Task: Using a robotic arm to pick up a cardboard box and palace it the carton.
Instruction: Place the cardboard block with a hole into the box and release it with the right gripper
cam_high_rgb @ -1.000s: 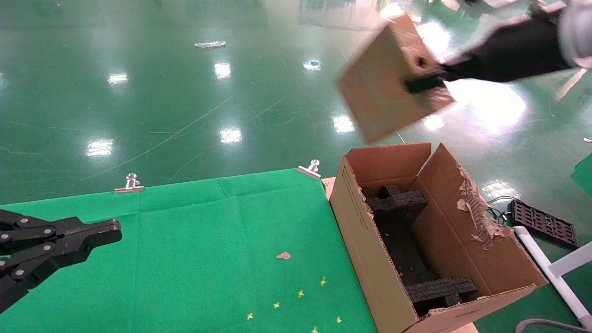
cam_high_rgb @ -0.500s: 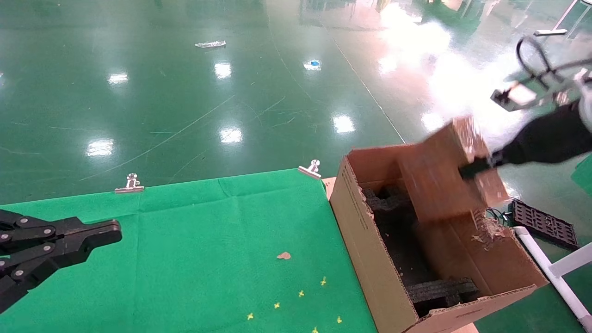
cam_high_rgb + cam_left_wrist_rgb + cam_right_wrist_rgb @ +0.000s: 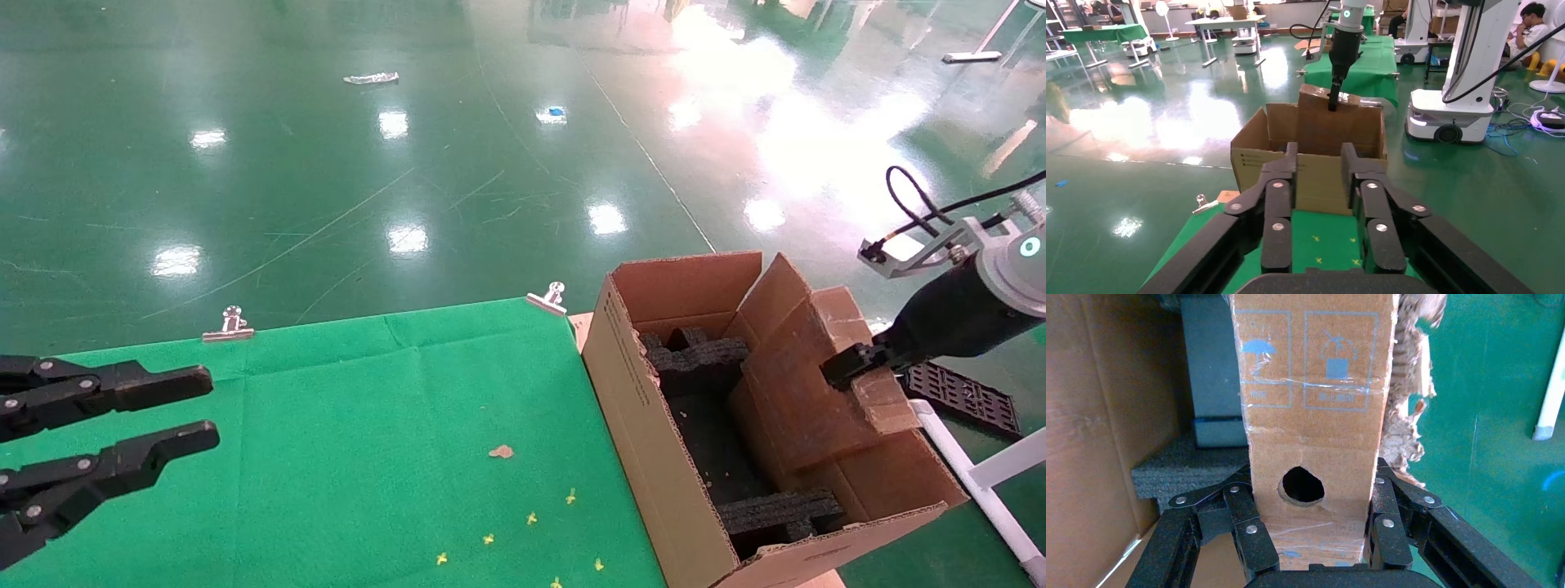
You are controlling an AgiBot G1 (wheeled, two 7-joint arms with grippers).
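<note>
The cardboard box will leave my right gripper between the black foam inserts, against the carton's side farthest from the cloth (image 3: 784, 427).
The slim brown cardboard box (image 3: 805, 392) hangs from my right gripper, partway into the right side of the large carton (image 3: 633, 392), its upper end above the rim. My right gripper (image 3: 850, 367) is shut on the box's upper end. In the right wrist view the fingers (image 3: 1248, 530) clamp both sides of the box (image 3: 1312, 398) beside its round hole. Black foam inserts (image 3: 707, 359) sit inside the carton. My left gripper (image 3: 204, 408) hovers open and empty over the green cloth at the left; its wrist view faces the carton (image 3: 1248, 162).
A green cloth (image 3: 368, 425) covers the table, held by two metal clips (image 3: 231, 322) at its far edge. A cardboard scrap (image 3: 501, 451) lies on the cloth. On the floor right of the carton are a black grid panel (image 3: 960, 392) and a white pipe (image 3: 972, 482).
My right gripper has swung the box down from high behind the carton into the carton's right side. My left gripper has gone from shut to open.
</note>
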